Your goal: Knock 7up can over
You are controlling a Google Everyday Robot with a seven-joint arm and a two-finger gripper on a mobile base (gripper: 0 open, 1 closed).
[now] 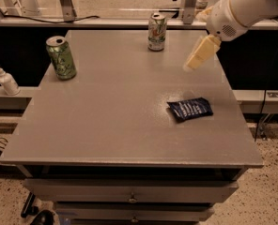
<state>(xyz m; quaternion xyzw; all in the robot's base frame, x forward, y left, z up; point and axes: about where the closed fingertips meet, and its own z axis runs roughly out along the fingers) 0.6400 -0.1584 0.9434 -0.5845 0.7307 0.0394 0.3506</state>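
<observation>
I need to close my gripper around the middle of the 7up can (157, 32), the silvery-white one that stands near the far edge of the table.
The 7up can (157, 31), silvery-white with green patches and a silver top, stands upright at the far middle of the grey table (111, 116). My gripper (194, 63) hangs from the white arm coming in at the upper right. It is over the table's right part, to the right of the can and a little nearer to me, apart from it. I see nothing held in it.
A bright-green patterned can (61, 57) stands upright at the far left of the table. A dark blue snack packet (190, 109) lies flat at the right middle. A white pump bottle (6, 79) stands on a ledge left of the table. Drawers sit below the tabletop.
</observation>
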